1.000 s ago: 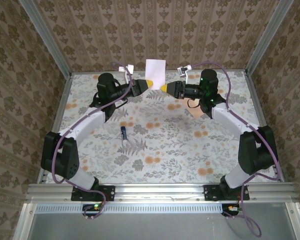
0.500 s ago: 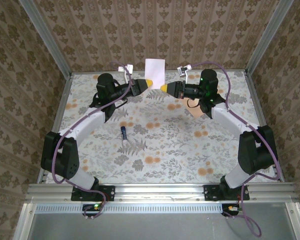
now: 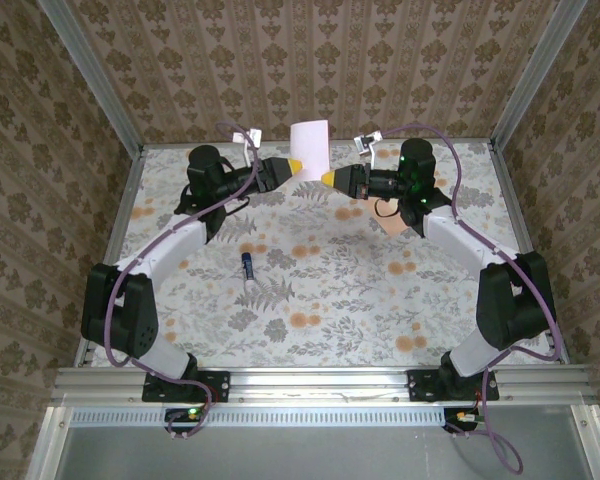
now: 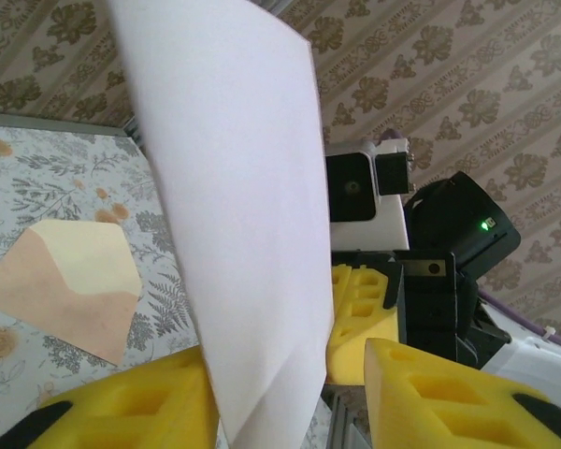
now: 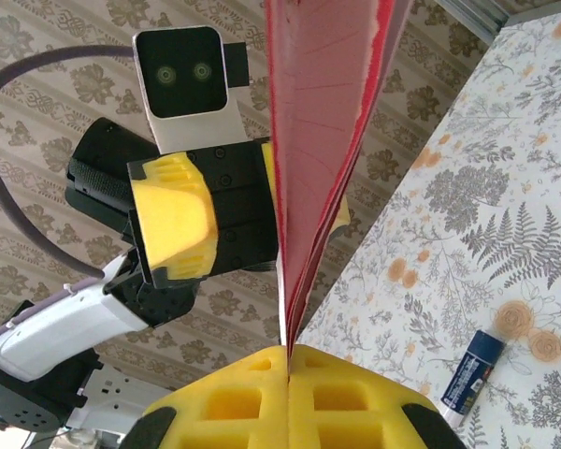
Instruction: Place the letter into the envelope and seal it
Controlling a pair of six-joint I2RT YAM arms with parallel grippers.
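The robot's right gripper holds the letter by its lower edge, so the left gripper should close on the letter while the right gripper takes it nearer its middle [image 3: 321, 152].
The letter [image 3: 310, 146] stands upright in the air over the far middle of the table, a white folded sheet [image 4: 243, 206] showing red inside its fold [image 5: 318, 122]. My right gripper [image 3: 326, 177] is shut on its lower edge [image 5: 287, 354]. My left gripper [image 3: 296, 165] is open [image 4: 290, 416]: the sheet leans on one yellow finger [image 4: 122, 402] and the other finger stands apart from it. The peach envelope [image 4: 70, 285] lies flat on the table with its flap open, partly under the right arm [image 3: 392, 226].
A blue glue stick [image 3: 247, 266] lies on the flowered tablecloth left of centre, also seen in the right wrist view [image 5: 472, 369]. Metal frame rails [image 3: 90, 90] and patterned walls close in the table's sides and back.
My left gripper has opened off the letter and its arm has drawn slightly left. The right gripper closed on the sheet and keeps holding it up.
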